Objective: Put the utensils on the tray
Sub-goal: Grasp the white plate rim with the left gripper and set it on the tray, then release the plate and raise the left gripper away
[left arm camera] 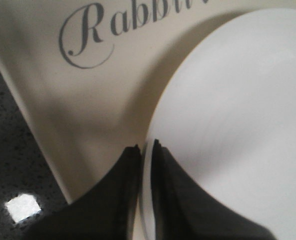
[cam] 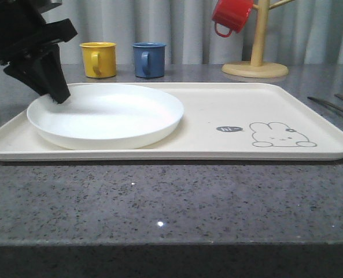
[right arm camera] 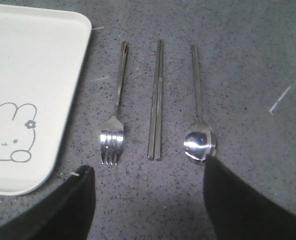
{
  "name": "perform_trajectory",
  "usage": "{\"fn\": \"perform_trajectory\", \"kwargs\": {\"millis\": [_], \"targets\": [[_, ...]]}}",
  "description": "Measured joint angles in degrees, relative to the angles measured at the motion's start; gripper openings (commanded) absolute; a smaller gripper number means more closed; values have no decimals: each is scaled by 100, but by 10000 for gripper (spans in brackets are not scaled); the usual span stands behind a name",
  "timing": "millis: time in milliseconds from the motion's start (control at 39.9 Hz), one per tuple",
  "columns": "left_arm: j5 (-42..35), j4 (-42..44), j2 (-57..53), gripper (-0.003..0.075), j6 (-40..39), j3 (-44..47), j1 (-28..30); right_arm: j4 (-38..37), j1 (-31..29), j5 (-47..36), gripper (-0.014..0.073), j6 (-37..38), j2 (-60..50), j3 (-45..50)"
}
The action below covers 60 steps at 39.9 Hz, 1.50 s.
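Note:
The fork is the utensil nearest the cream tray, and my right gripper needs to next go to the middle of the handle (right arm camera: pixel 119 90) on it and close there.
The cream tray (cam: pixel 229 110) lies across the grey table, with a rabbit drawing at its right end. A round white plate (cam: pixel 107 113) sits on its left half. My left gripper (cam: pixel 60 97) is at the plate's left rim. In the left wrist view the jaws of the left gripper (left arm camera: pixel 146 145) are shut on the rim of the plate (left arm camera: pixel 237 125), over the tray (left arm camera: pixel 63 115). A fork (right arm camera: pixel 115 115), chopsticks (right arm camera: pixel 156 100) and a spoon (right arm camera: pixel 198 125) lie side by side on the table beside the tray's corner (right arm camera: pixel 28 65). My right gripper (right arm camera: pixel 148 172) hangs open above them, holding nothing.
A yellow mug (cam: pixel 98 59) and a blue mug (cam: pixel 148 59) stand behind the tray. A wooden mug tree (cam: pixel 257 52) at the back right carries a red mug (cam: pixel 232 14). Thin utensil handles (cam: pixel 332 106) show at the far right of the table.

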Motion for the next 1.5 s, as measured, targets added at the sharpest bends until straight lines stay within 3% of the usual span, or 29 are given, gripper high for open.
{"fn": "perform_trajectory", "kwargs": {"millis": [75,275,376,501,601,726,876,1177,1502], "targets": [[27,7,0,395,0,0,0,0,0,0,496,0,0,0],[138,312,-587,389,0,-102,-213,0,0,0,496,0,0,0],[204,1114,-1382,389,-326,-78,-1021,0,0,0,496,0,0,0],[222,2481,-2521,389,-1522,547,-2140,0,0,-160,496,0,0,0],[42,2664,-3444,389,-1947,1361,-2575,63,0,-197,496,0,5,0],[-149,2664,-4473,389,-2047,2363,-2634,162,47,160,468,0,276,-144],[-299,2736,-5062,388,-2048,2943,-2634,209,381,1037,432,-87,1451,-1016],[-479,2773,-5101,388,-2056,2982,-2634,210,418,2038,432,-91,4196,-2856],[-492,2773,-5101,388,-2056,2982,-2634,210,418,2111,432,-91,5436,-3622]]}}
